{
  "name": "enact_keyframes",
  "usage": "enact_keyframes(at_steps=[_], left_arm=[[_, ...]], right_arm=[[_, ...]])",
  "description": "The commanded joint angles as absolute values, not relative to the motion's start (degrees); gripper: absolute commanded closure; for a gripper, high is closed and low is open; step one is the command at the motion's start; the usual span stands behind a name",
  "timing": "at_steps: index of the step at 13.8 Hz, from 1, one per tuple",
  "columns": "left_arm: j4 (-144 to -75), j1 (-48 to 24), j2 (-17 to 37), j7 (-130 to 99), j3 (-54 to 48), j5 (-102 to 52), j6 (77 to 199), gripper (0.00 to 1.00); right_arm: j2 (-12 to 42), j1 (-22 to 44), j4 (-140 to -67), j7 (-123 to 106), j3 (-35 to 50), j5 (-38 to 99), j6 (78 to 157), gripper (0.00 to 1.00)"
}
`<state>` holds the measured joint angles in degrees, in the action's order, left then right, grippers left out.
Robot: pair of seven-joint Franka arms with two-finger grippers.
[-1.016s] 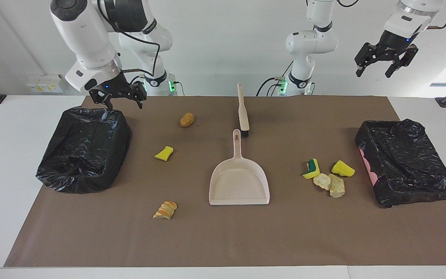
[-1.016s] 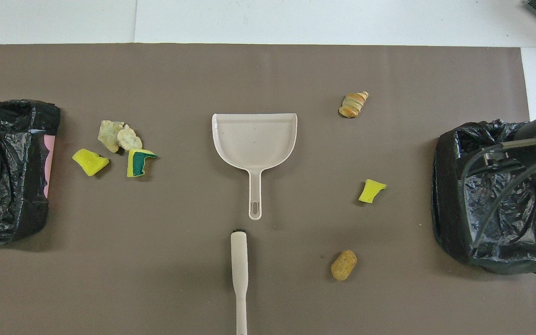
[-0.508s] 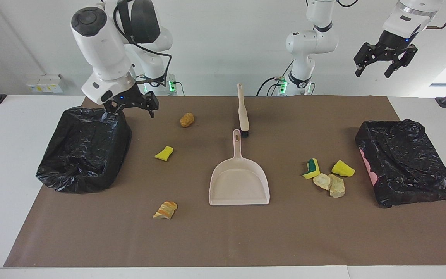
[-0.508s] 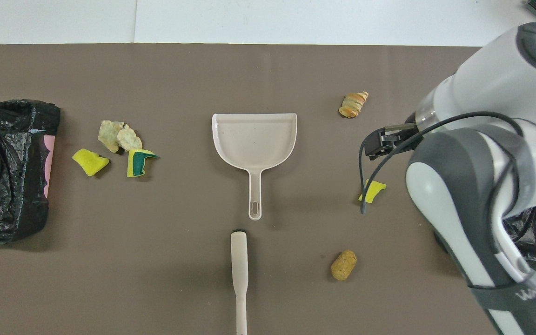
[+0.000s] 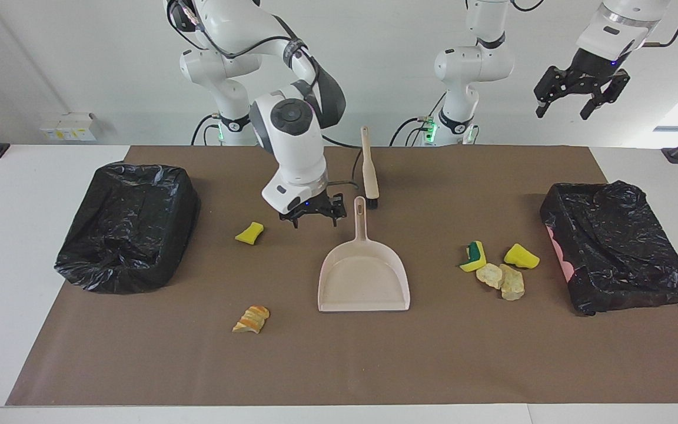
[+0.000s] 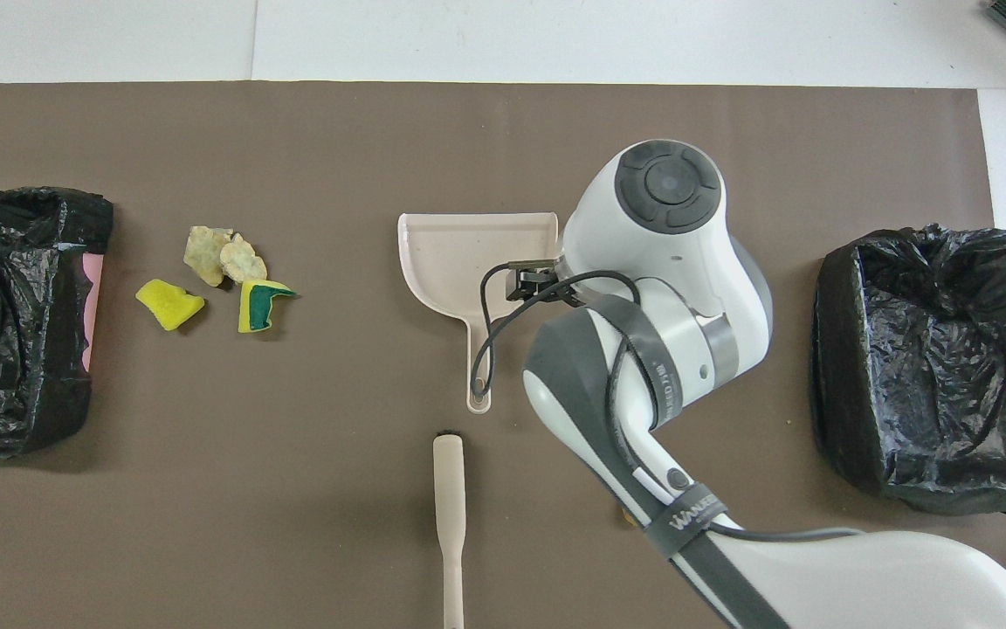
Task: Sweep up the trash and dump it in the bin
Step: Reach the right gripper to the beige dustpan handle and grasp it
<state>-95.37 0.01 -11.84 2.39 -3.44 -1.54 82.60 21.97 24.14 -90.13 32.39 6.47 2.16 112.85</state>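
Note:
The beige dustpan's handle (image 6: 478, 346) is next for my right gripper, which should go to it and take hold there, close to the pan.
The beige dustpan (image 5: 364, 277) lies mid-mat with its handle toward the robots, and the beige brush (image 5: 368, 168) lies just past the handle's end. My right gripper (image 5: 313, 220) hangs open and empty low over the mat, between the dustpan handle and a yellow trash chunk (image 5: 249, 232). An orange-striped chunk (image 5: 251, 319) lies farther out. Toward the left arm's end sit a yellow-green piece (image 5: 473, 256), two tan pieces (image 5: 490, 275) and a yellow one (image 5: 521, 256). My left gripper (image 5: 561, 111) waits open, high above that end. The right arm hides the brown chunk.
Two black-bagged bins stand on the brown mat: one (image 5: 139, 259) at the right arm's end, one (image 5: 610, 294) at the left arm's end. In the overhead view the right arm covers part of the dustpan (image 6: 459, 262) and the mat beside it.
My right arm swung from above the bin at its end to the middle and came down beside the dustpan handle. The left gripper barely moved.

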Motion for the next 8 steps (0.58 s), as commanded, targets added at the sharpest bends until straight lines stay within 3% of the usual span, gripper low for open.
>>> enact_keyframes(at_steps=[1,6,8], left_arm=[[-100.8,-2.2,-13.7,-2.5,-4.2,-2.0,86.6,0.00],[-102.9,-3.8,-14.3,-2.0,-4.2,-2.1,87.5,0.00],[-103.0,-3.7,-14.3,-1.8,-4.2,-2.1,87.5,0.00]], right_arm=[[24.3,28.6,-89.8,39.6,6.3,1.4,115.6,0.00],[26.1,31.1,-92.1,41.7,6.4,-1.7,117.8,0.00],[26.1,31.3,-94.4,41.8,6.5,-1.8,119.5,0.07]])
